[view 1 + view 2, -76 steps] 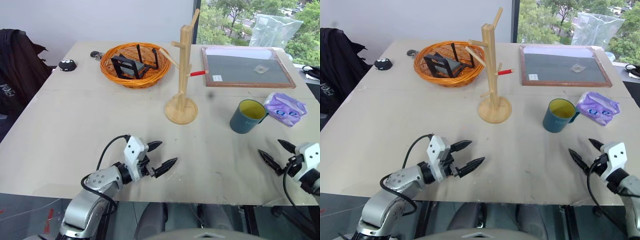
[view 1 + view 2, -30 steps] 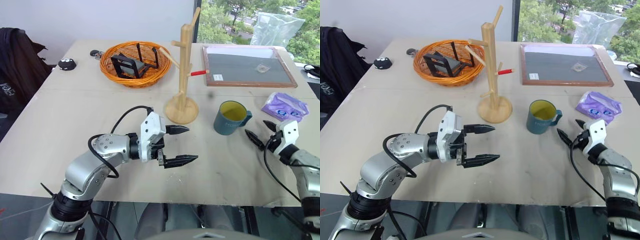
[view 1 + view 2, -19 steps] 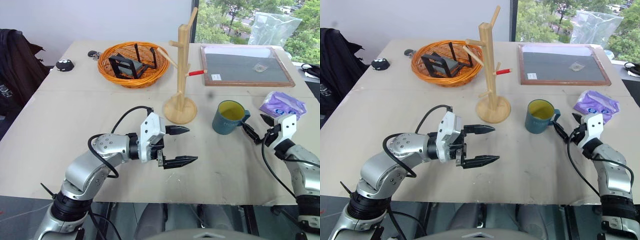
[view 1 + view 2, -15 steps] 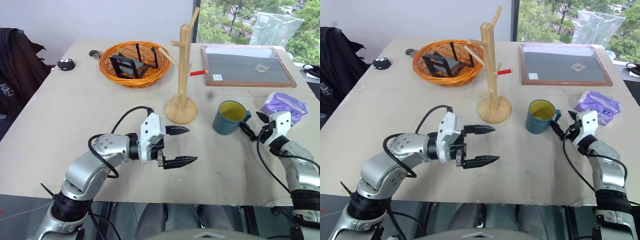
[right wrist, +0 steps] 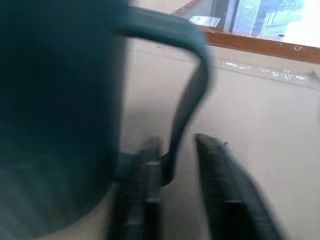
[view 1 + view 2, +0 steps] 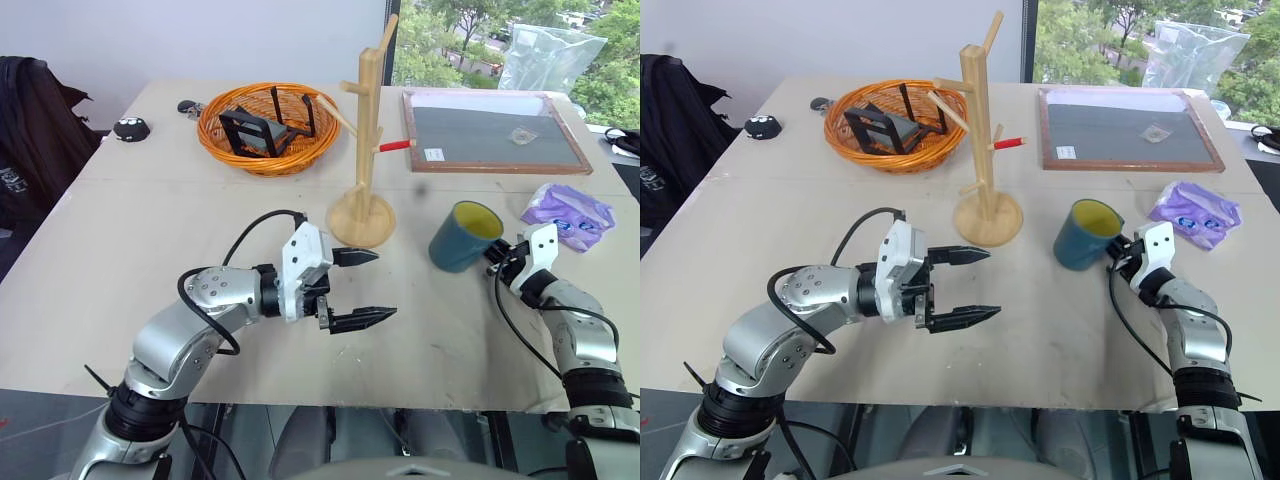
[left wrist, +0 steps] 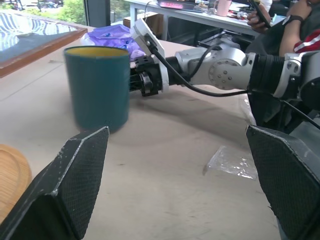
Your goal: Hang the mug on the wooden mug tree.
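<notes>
My right gripper is to let go of the dark teal mug so it hangs just under the red-tipped peg of the wooden mug tree (image 6: 398,187).
The dark teal mug (image 6: 460,238) with a yellow inside sits right of centre on the table, tipped away from the wooden mug tree (image 6: 370,130). That pale post on a round disc base has a red-tipped peg pointing right. My right gripper (image 6: 496,256) is closing on the mug's handle (image 5: 192,95). One finger (image 5: 145,200) is inside the loop and the other finger (image 5: 225,200) is outside it. My left gripper (image 6: 366,286) hangs open and empty over the table in front of the tree, facing the mug (image 7: 97,85).
An orange wicker basket (image 6: 232,140) holding a black stand sits behind and left of the tree. A framed dark board (image 6: 492,132) lies at the back right, with a purple packet (image 6: 567,215) beside the right arm. A person (image 7: 300,20) sits beyond the table.
My right gripper has moved in to the mug's handle and begun to close on it. The mug now leans away from the tree. The left arm has stayed almost still.
</notes>
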